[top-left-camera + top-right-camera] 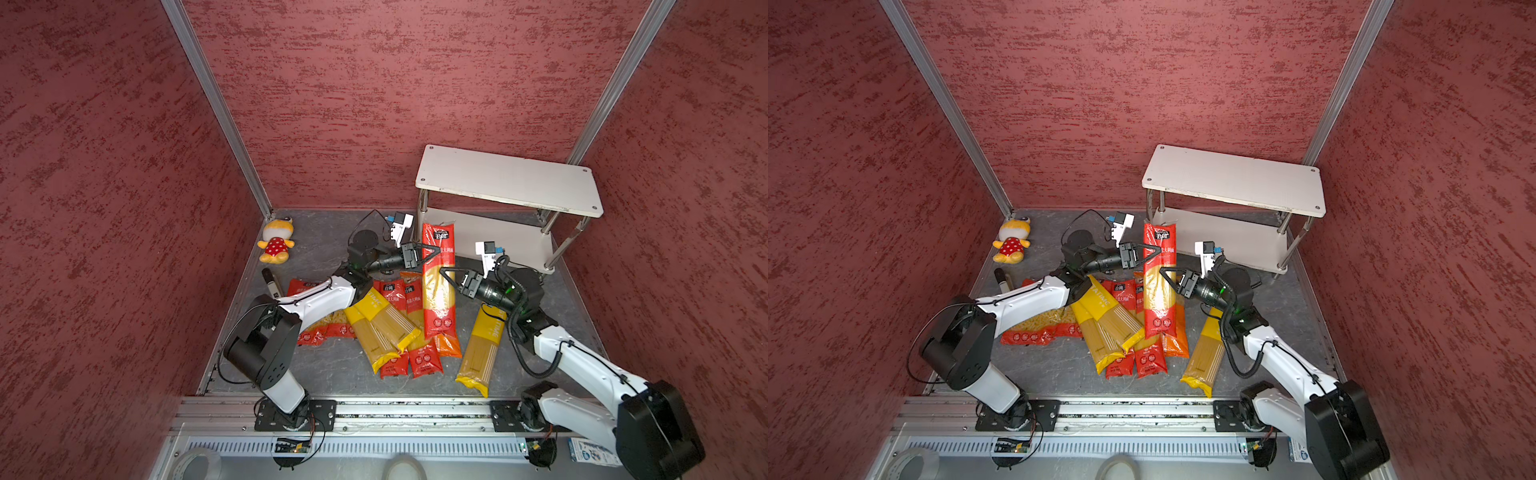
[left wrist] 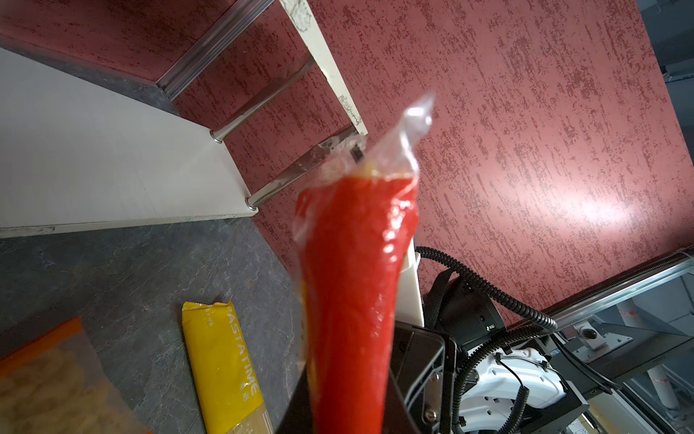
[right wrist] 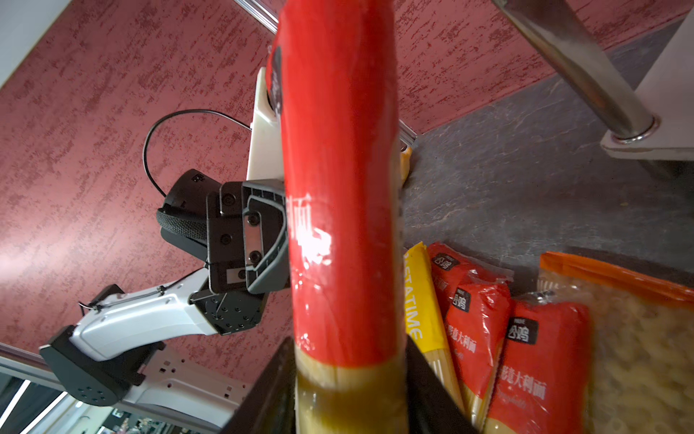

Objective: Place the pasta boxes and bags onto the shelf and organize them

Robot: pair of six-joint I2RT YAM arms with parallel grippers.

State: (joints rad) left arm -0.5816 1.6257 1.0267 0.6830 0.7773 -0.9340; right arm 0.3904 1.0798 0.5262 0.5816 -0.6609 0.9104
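The red spaghetti bag has my right gripper at its middle, so that gripper should take the bag's bottom end (image 1: pixel 440 325) before it lays the bag onto the top shelf board.
A long red spaghetti bag (image 1: pixel 438 291) (image 1: pixel 1158 291) is lifted above the pile, its top end beside the left front post of the shelf (image 1: pixel 507 178) (image 1: pixel 1233 178). My left gripper (image 1: pixel 434 251) (image 1: pixel 1158 249) is shut on the bag's upper red part (image 2: pixel 353 282). My right gripper (image 1: pixel 446 276) (image 1: pixel 1165 275) stands open, its jaws on either side of the bag's middle (image 3: pixel 338 188). Under the bag lie two yellow PASTATIME bags (image 1: pixel 382 324), more red spaghetti bags (image 1: pixel 422 359), short red bags (image 1: pixel 316 332) and an orange bag (image 1: pixel 448 345). Another yellow bag (image 1: pixel 482 349) lies under my right arm. Both shelf boards are bare.
A yellow plush toy (image 1: pixel 275 245) sits in the back left corner, with a dark marker-like object (image 1: pixel 270 282) near it. A blue-white pack (image 1: pixel 590 451) lies beyond the front rail at the right. Red walls close in the grey floor (image 1: pixel 332 365) on three sides.
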